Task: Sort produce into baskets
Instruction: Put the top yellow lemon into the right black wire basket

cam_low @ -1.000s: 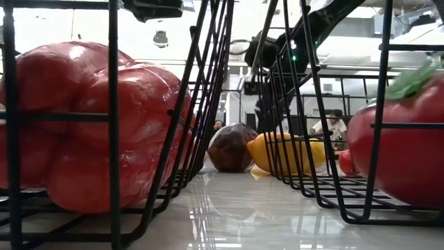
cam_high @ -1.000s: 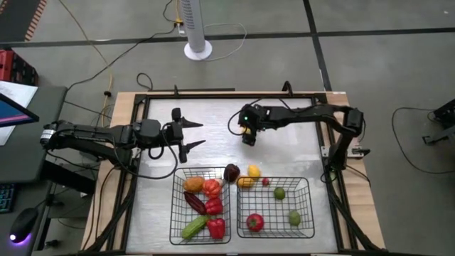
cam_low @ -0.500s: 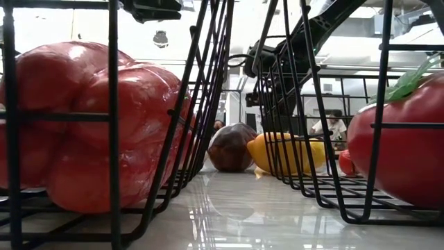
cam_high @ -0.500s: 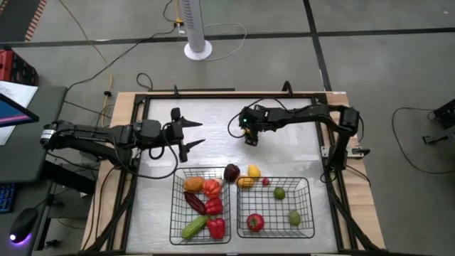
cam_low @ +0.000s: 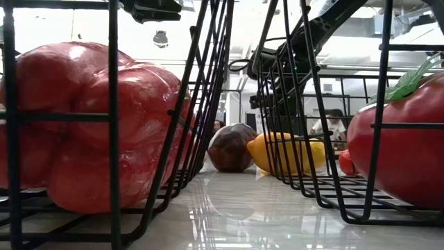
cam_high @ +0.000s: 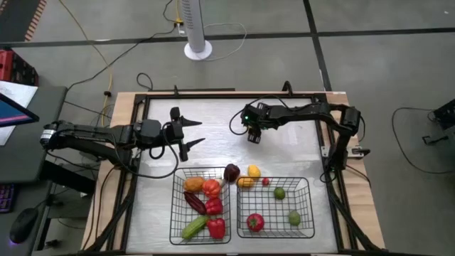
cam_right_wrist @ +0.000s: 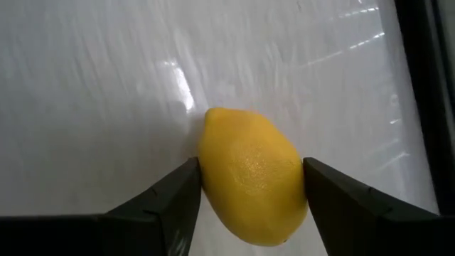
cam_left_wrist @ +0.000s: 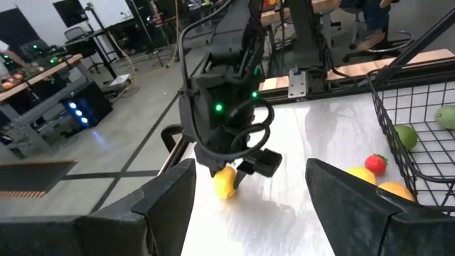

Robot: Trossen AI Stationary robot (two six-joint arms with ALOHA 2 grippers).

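My right gripper is going to let go of the yellow lemon, now at the table's far middle, in the basket (cam_high: 265,201), in the spot between the tomato and the farther lime.
A yellow lemon (cam_right_wrist: 249,178) sits between the fingers of my right gripper (cam_high: 253,135), which is shut on it at the table's far middle. The left wrist view shows this lemon (cam_left_wrist: 225,183) under the right gripper (cam_left_wrist: 245,160). My left gripper (cam_high: 187,132) waits open over the table's left part, holding nothing. Two black wire baskets stand at the near edge: the left basket (cam_high: 174,213) holds red peppers, a cucumber and other produce, and the right basket (cam_high: 310,210) holds a tomato and limes. A dark purple piece (cam_high: 232,172) and another lemon (cam_high: 253,171) lie on the table at the baskets' far side. My right gripper pinches the lemon's two long sides (cam_right_wrist: 210,171) between its two fingers, about its middle. The fingers (cam_right_wrist: 170,199) come from above, pointing down, and lie across the lemon. The lemon is at the tabletop; whether it still rests there I cannot tell.
A yellow-orange piece (cam_high: 244,182) and a small red one (cam_high: 265,181) lie at the right basket's far rim. Bare tabletop (cam_high: 213,117) stretches between the two arms. A fan base (cam_high: 197,50) stands on the floor beyond the far edge.
My right gripper has come down toward the table and shifted a little toward the table's right edge. The left arm has kept still.
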